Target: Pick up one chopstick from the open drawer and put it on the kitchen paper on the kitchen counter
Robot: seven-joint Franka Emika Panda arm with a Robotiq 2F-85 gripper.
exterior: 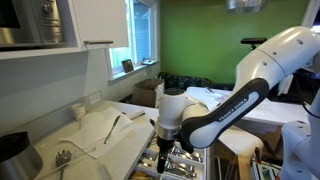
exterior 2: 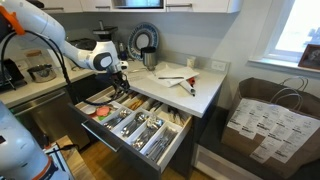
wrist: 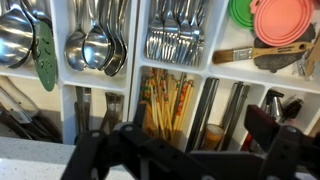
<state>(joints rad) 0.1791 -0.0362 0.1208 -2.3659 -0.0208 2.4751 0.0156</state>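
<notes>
The bundle of patterned wooden chopsticks is below the forks. My gripper goes there next and closes on one chopstick's middle [exterior: 141,174] [wrist: 168,107].
The drawer [exterior 2: 150,135] stands pulled out under the kitchen counter [exterior 2: 205,90], with a pale tray of silver cutlery [wrist: 140,45]. In the wrist view thin dark sticks [wrist: 204,112] stand in the compartments right of a bundle of patterned wooden chopsticks [wrist: 165,105]. My gripper [wrist: 200,138] hangs open and empty just above these compartments; it also shows in both exterior views [exterior: 163,140] [exterior 2: 122,88]. The white kitchen paper [exterior: 95,130] [exterior 2: 170,76] lies on the counter. A silver table knife [exterior: 114,128] [exterior 2: 188,88] lies on it.
Spoons [wrist: 95,45], forks [wrist: 175,40], a green spatula [wrist: 45,55], a brush [wrist: 250,53] and coloured lids [wrist: 280,18] fill the drawer. A white cup [exterior: 80,115] stands on the counter. A kettle [exterior 2: 147,57] and a paper bag [exterior 2: 270,125] are nearby.
</notes>
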